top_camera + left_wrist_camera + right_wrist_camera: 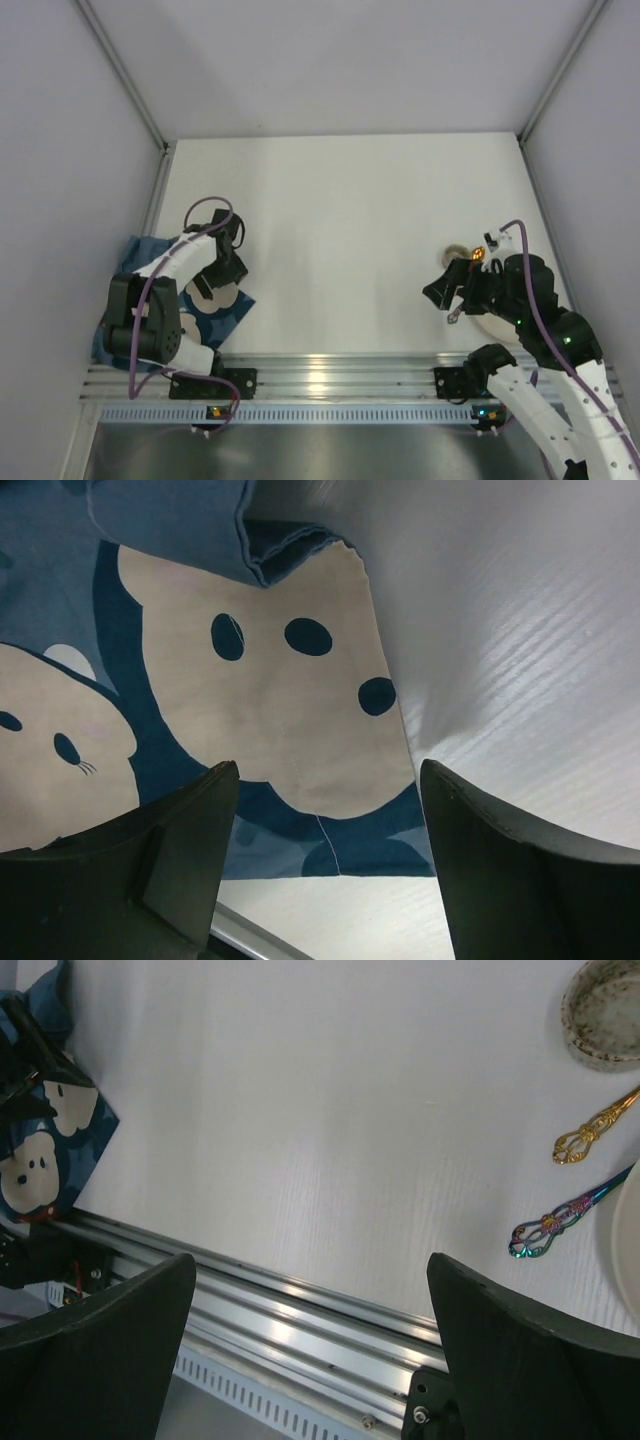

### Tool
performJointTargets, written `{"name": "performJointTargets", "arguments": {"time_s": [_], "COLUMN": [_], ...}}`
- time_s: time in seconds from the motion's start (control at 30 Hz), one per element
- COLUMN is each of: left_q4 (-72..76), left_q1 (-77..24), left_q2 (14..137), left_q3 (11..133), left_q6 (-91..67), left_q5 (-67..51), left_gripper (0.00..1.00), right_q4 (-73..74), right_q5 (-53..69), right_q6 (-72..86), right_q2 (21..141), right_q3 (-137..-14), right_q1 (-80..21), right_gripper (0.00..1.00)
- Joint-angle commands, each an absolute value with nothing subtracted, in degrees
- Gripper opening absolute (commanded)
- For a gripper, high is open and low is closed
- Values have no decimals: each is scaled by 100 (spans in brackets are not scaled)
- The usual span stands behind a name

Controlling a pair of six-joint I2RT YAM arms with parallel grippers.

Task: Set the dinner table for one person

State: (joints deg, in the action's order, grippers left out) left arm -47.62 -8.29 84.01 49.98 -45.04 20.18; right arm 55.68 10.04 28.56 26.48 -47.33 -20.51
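The placemat lies crumpled, folded over its mouse face. So my left gripper will pinch the placemat's edge (369,600) by the fold and pull the placemat toward the bowl.
The white dinner table (340,230) fills the top view. A dark blue cartoon-bear placemat (228,308) lies crumpled at its near left; in the left wrist view (280,710) one corner is folded over at the top. My left gripper (218,285) hangs over the placemat's near corner, open and empty (325,870). At the right lie a small speckled bowl (605,1010), a gold-handled utensil (595,1130), a rainbow-handled utensil (560,1225) and a pale plate's edge (630,1250). My right gripper (438,292) is open and empty (310,1360), above the table left of these.
Aluminium rails (330,380) run along the near table edge, with both arm bases bolted on. Grey walls close in the left, right and back. The placemat (45,1140) also shows far left in the right wrist view.
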Motion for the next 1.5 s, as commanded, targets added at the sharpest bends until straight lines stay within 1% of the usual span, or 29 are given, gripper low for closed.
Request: {"name": "performJointTargets", "arguments": {"time_s": [0.0,0.23,0.27,0.33,0.37,0.47,0.5,0.6,0.73,0.77,0.8,0.83,0.9,0.93,1.07,1.2,1.3,1.33,1.4,1.47], "left_q4": [-4193,-3850,-3815,-3744,-3657,-3525,-3498,-3463,-3594,-3656,-3717,-3744,-3806,-3901,-4244,-4412,-4176,-4088,-3982,-3973], "left_q1": [-791,-695,-660,-572,-554,-484,-440,-361,-299,-299,-299,-299,-299,-299,-299,-238,-89,-44,-44,-44], "left_q2": [8647,9096,9184,9272,9359,9500,9588,9668,9791,9800,9774,9713,9423,9317,8852,8921,9087,9140,9307,9500], "left_q3": [4860,4869,4860,4817,4799,4685,4641,4684,4816,4843,4860,4860,4843,4860,5036,5150,5010,4940,5009,5062], "left_q6": [-4517,-4544,-4527,-4483,-4465,-4465,-4500,-4561,-4658,-4658,-4650,-4632,-4614,-4562,-4404,-4315,-4228,-4149,-4087,-4043], "left_q5": [1969,2066,2005,1978,1951,1925,1890,1820,1828,1828,1819,1845,1968,2064,2459,2672,2567,2506,2365,2391], "left_gripper": [79,71,66,62,56,46,37,28,25,27,31,42,48,54,57,57,56,52,48,39], "right_q4": [5801,5757,5722,5687,5678,5669,5660,5643,5616,5616,5616,5616,5599,5607,5528,5458,5440,5440,5458,5467], "right_q5": [809,843,879,905,897,835,818,791,765,756,738,730,703,677,685,712,738,747,747,747], "right_q6": [2690,2725,2725,2733,2725,2725,2716,2716,2707,2698,2698,2698,2698,2698,2716,2725,2751,2742,2742,2742], "right_q2": [2531,2469,2487,2531,2540,2566,2566,2584,2645,2654,2672,2672,2681,2689,2733,2812,2856,2865,2857,2821], "right_q3": [-5027,-4817,-4756,-4729,-4720,-4720,-4711,-4685,-4685,-4693,-4693,-4702,-4685,-4676,-4658,-4641,-4632,-4632,-4641,-4623], "right_q1": [-2136,-2144,-2136,-2144,-2136,-2136,-2136,-2136,-2136,-2136,-2136,-2136,-2136,-2144,-2136,-2136,-2136,-2136,-2136,-2144], "right_gripper": [100,100,100,100,100,100,100,100,100,100,100,100,100,100,100,100,100,100,100,100]}}
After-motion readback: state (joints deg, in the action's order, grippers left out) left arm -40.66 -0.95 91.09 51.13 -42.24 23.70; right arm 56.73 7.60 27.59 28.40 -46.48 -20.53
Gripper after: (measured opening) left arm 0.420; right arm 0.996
